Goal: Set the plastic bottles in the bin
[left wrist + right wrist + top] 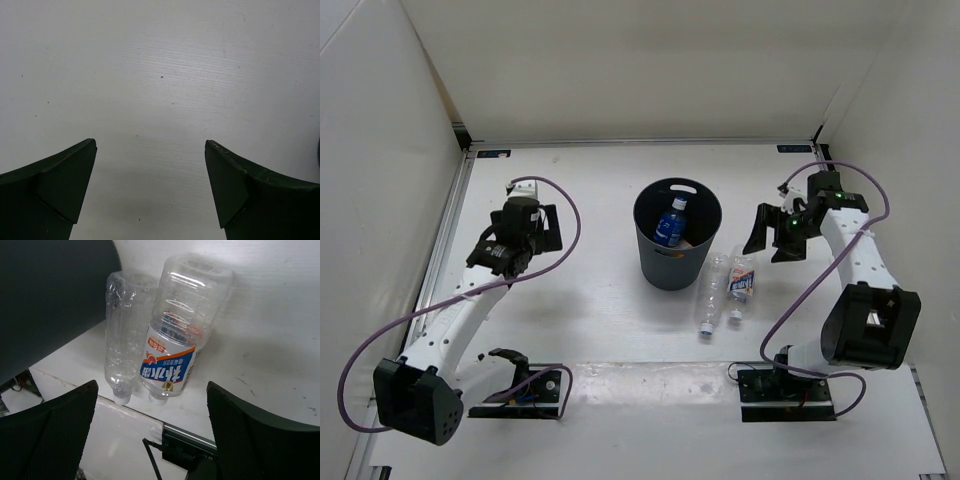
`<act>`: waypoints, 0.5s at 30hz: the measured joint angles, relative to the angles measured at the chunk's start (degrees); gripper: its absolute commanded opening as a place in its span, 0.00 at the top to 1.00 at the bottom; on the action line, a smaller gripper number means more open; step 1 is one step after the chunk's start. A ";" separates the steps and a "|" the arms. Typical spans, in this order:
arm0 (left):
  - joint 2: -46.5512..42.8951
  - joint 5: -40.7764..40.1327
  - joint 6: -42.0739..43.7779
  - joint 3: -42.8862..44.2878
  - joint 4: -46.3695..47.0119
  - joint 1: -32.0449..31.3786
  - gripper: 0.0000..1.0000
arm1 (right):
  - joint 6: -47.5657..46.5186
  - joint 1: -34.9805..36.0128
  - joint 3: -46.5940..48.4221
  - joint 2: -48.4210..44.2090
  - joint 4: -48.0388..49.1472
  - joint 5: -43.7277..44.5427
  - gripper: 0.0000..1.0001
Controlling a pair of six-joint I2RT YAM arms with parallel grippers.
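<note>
My right gripper is set to grab the bottom end (744, 258) (194, 292) of the clear bottle with the white-red-blue label next, between that label and the base of the bottle.
The dark grey-blue bin (665, 272) stands at the table's middle. A clear bottle with a blue label (670, 225) stands inside it. The plain clear bottle (710, 296) and the clear bottle with a white-red-blue label (741, 284) lie side by side just right of the bin, caps toward the near edge. The short orange bottle is not visible. My right gripper (772, 232) is open and empty, above and right of the two lying bottles. In the right wrist view the gripper (151, 385) faces the plain bottle (120, 340) and the labelled bottle (172, 355). My left gripper (542, 228) is open and empty left of the bin.
The left wrist view shows only bare white table between the open left gripper (150, 143). The bin's dark wall (50, 300) fills the upper left of the right wrist view. White walls enclose the table on three sides.
</note>
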 measured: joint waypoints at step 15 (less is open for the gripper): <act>-12.76 1.97 -2.93 -6.19 -6.21 0.09 0.00 | -1.01 3.48 -2.05 9.73 0.02 0.83 0.10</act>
